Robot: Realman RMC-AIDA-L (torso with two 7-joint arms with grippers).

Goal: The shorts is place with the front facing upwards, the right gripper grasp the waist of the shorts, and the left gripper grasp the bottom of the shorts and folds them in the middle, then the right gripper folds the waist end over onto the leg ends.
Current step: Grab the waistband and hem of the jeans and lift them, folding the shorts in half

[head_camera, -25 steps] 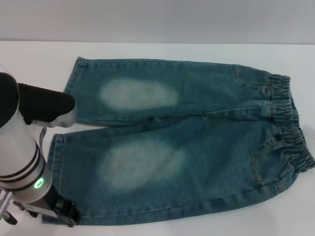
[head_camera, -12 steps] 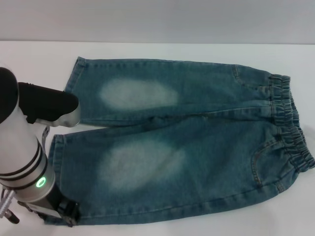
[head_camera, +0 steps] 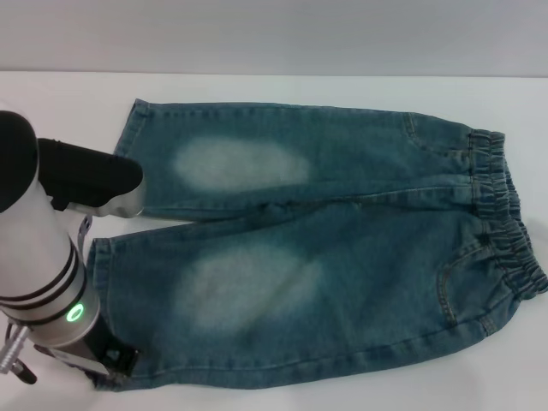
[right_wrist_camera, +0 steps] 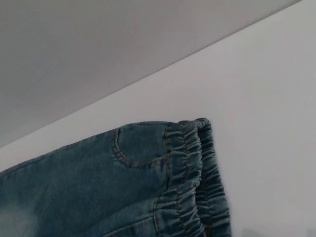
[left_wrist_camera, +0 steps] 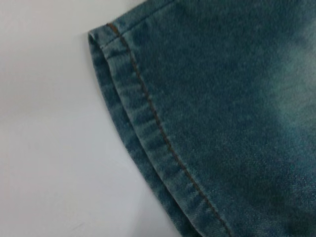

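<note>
The shorts' near-leg hem bends inward at its front corner; next my left gripper straightens it, then takes the hem's corner by its near edge (head_camera: 144, 382) before folding.
The shorts (head_camera: 325, 248) lie flat on the white table, front up, legs pointing left and the waist (head_camera: 505, 223) at the right. The bottom of the shorts shows as two hems: the far one (head_camera: 127, 137) and the near one (head_camera: 97, 274). My left gripper (head_camera: 113, 361) is low over the near leg's front hem corner, a black part showing under the white arm (head_camera: 43, 274). The left wrist view looks close onto that stitched hem (left_wrist_camera: 148, 128) and bare table. The right wrist view shows the waist (right_wrist_camera: 197, 173) from off to its side. The right gripper is out of view.
The white table (head_camera: 51, 94) runs around the shorts, with a bare strip behind them up to the grey wall (head_camera: 274, 34). The left arm's elbow housing (head_camera: 94, 180) hangs over the gap between the two leg ends.
My left arm has shifted a little to the right and closer to the near leg's hem corner. The shorts have not moved, except for the near leg's front hem corner, which has shifted a little to the right.
</note>
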